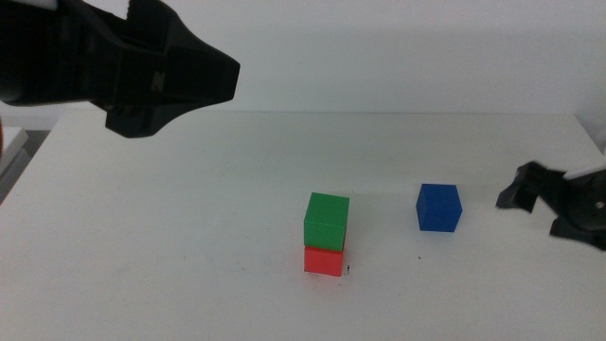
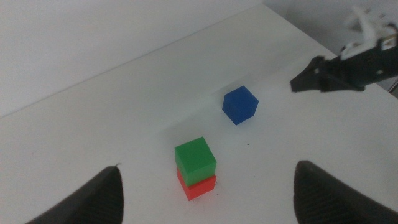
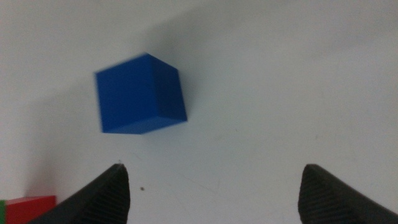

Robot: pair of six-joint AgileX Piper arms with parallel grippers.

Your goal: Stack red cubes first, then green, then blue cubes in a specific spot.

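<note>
Next, I close my right gripper around the upper part of the blue cube (image 1: 439,200) (image 3: 129,94), since blue follows green in the stack.
The green cube (image 1: 327,219) sits squarely on the red cube (image 1: 324,260) near the table's middle front. A tiny dark tick (image 1: 347,271) of the specific spot shows at the red cube's base. To their right the blue cube (image 1: 439,207) stands alone on the table. My right gripper (image 1: 536,208) hovers open just right of the blue cube; in the right wrist view the blue cube (image 3: 140,94) lies ahead of the spread jaws. Raised at the upper left, my left gripper (image 1: 216,80) is open and empty, looking down on the stack (image 2: 196,165).
The white table (image 1: 189,237) ends at a far edge along the wall. A darker strip (image 1: 11,152) shows at the table's left edge. My right gripper (image 2: 320,76) also appears in the left wrist view beyond the blue cube (image 2: 240,105).
</note>
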